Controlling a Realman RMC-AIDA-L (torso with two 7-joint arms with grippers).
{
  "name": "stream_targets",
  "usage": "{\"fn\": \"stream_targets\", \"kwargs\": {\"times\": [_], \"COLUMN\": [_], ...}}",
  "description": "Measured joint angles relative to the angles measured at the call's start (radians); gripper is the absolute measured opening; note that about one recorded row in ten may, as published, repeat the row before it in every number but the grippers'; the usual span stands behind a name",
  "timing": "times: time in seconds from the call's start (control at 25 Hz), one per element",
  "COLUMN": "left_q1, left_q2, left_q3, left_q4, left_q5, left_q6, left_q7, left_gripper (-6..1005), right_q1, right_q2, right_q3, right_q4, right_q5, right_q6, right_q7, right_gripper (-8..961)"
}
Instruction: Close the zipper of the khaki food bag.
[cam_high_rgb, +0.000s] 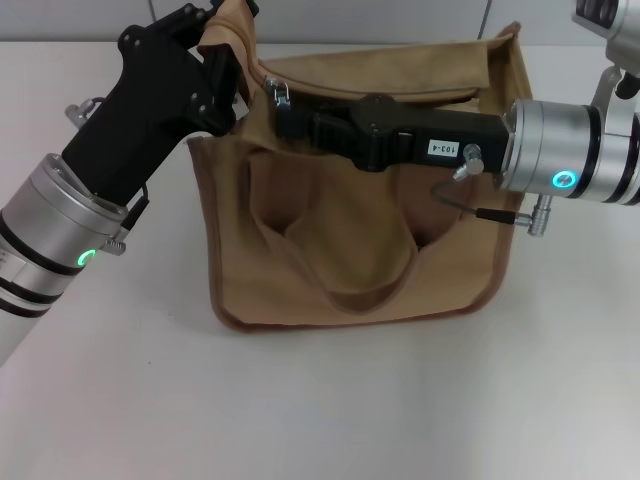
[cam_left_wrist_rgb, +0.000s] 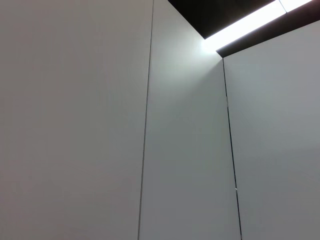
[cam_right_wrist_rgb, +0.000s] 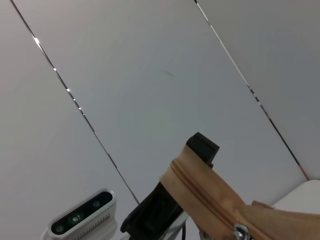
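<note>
The robot's right gripper will pull the silver slider along the bag's top and slip off it, still shut, at the zipper's end (cam_high_rgb: 443, 124) away from the left gripper.
The khaki food bag (cam_high_rgb: 350, 250) stands on the white table, its looped handle hanging down the front. My left gripper (cam_high_rgb: 228, 45) is at the bag's top left corner, shut on the fabric end of the zipper and holding it up. My right gripper (cam_high_rgb: 287, 115) reaches across the bag's top from the right, shut at the silver slider (cam_high_rgb: 279, 93) near the left end. The top panel behind my right gripper gapes open. The right wrist view shows the tan zipper track (cam_right_wrist_rgb: 205, 195), the slider (cam_right_wrist_rgb: 241, 231) and my left gripper's finger (cam_right_wrist_rgb: 202, 146) holding the tape end.
The white table (cam_high_rgb: 320, 400) stretches in front of and beside the bag. A cable loop (cam_high_rgb: 470, 205) hangs under my right wrist over the bag's front. The left wrist view shows only wall panels (cam_left_wrist_rgb: 100, 125) and a ceiling light.
</note>
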Motion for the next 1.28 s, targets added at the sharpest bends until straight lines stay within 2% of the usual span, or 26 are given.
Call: {"fn": "stream_targets", "kwargs": {"times": [0.16,0.28,0.4,0.44,0.56,0.6,0.64,0.76,0.8,0.88,1.0,1.16,1.2,1.28], "left_q1": [0.005,0.034,0.069,0.069,0.090,0.099,0.099,0.109,0.109,0.111,0.111,0.108,0.106,0.104], "left_q2": [0.000,0.001,0.003,0.003,0.005,0.006,0.006,0.006,0.006,0.006,0.006,0.006,0.005,0.004], "left_q3": [-0.004,-0.043,-0.074,-0.074,-0.098,-0.116,-0.116,-0.127,-0.127,-0.129,-0.130,-0.128,-0.127,-0.125], "left_q4": [0.003,0.014,0.040,0.040,0.049,0.051,0.051,0.062,0.062,0.065,0.065,0.063,0.061,0.057], "left_q5": [-0.003,-0.004,-0.004,-0.004,-0.005,-0.006,-0.006,-0.008,-0.008,-0.008,-0.008,-0.005,-0.004,-0.003], "left_q6": [0.000,-0.006,-0.013,-0.013,-0.018,-0.022,-0.022,-0.029,-0.029,-0.036,-0.043,-0.047,-0.050,-0.058], "left_q7": [0.000,0.000,0.000,0.000,0.000,-0.001,-0.001,-0.002,-0.002,-0.006,-0.007,-0.003,-0.003,-0.002], "left_gripper": [95,97,98,99,100,101,101,103,103,104,106,108,109,110], "right_q1": [-0.015,-0.051,-0.118,-0.118,-0.178,-0.219,-0.219,-0.280,-0.317,-0.335,-0.396,-0.432,-0.449,-0.456], "right_q2": [-0.003,-0.006,-0.008,-0.008,-0.011,-0.011,-0.011,-0.016,-0.024,-0.030,-0.056,-0.061,-0.055,-0.051], "right_q3": [-0.003,0.002,0.006,0.006,0.007,0.009,0.009,0.026,0.047,0.062,0.135,0.201,0.248,0.266], "right_q4": [-0.009,-0.034,-0.098,-0.098,-0.149,-0.180,-0.180,-0.220,-0.237,-0.240,-0.234,-0.233,-0.233,-0.232], "right_q5": [0.000,0.000,0.000,0.000,0.000,0.000,0.000,0.000,-0.001,-0.001,-0.001,-0.001,-0.001,-0.001], "right_q6": [-0.013,-0.045,-0.090,-0.090,-0.110,-0.117,-0.117,-0.121,-0.125,-0.129,-0.154,-0.194,-0.223,-0.235], "right_q7": [0.006,0.012,0.051,0.051,0.101,0.121,0.121,0.141,0.146,0.147,0.149,0.136,0.111,0.091], "right_gripper": [0,0,0,0,-1,-1,-1,-1,-1,-1,-1,0,0,0]}}
